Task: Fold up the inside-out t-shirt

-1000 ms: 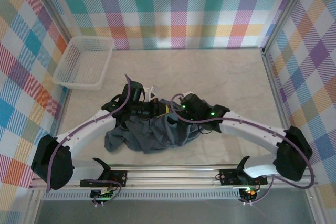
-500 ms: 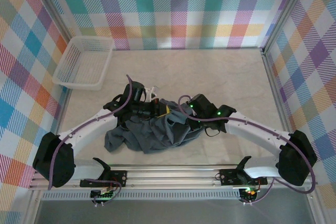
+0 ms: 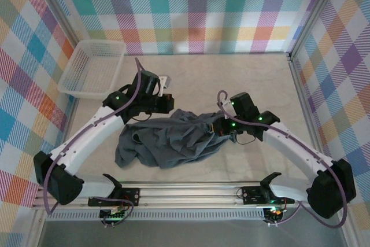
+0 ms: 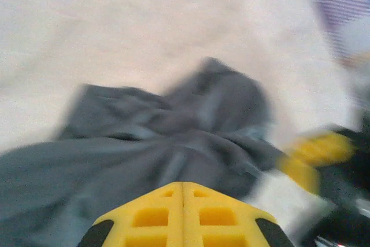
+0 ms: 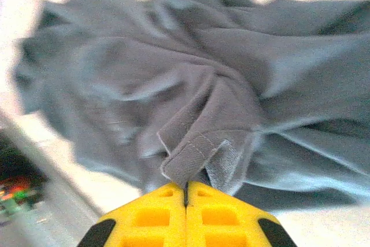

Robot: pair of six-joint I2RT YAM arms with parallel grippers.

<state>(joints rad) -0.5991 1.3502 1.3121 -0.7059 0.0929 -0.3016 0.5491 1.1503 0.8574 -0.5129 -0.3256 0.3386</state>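
The shirt bunches beyond the stitched hem that my right gripper holds, so my left gripper will leave the shirt's far edge and take cloth (image 3: 191, 129) beside that hem.
The slate blue-grey inside-out t-shirt (image 3: 167, 140) lies crumpled in the middle of the table, held only by the right gripper. My left gripper (image 3: 169, 108) is raised above its far upper edge. In the left wrist view its yellow jaws (image 4: 184, 184) are pressed together, and the shirt's fabric (image 4: 173, 137) lies in folds well below them. My right gripper (image 3: 217, 126) is at the shirt's right end. In the right wrist view it (image 5: 186, 186) is shut on a stitched hem of the shirt (image 5: 202, 143), and the rest of the cloth bunches beyond.
A white mesh basket (image 3: 117, 70) stands at the far left of the table. Checked walls enclose the left, back and right sides. A metal rail (image 3: 185, 192) runs along the near edge, under the arm bases.
The right gripper has shut on the shirt's hem and pulled right. The left arm has lifted back and to the left. The shirt is now held only by the right gripper.
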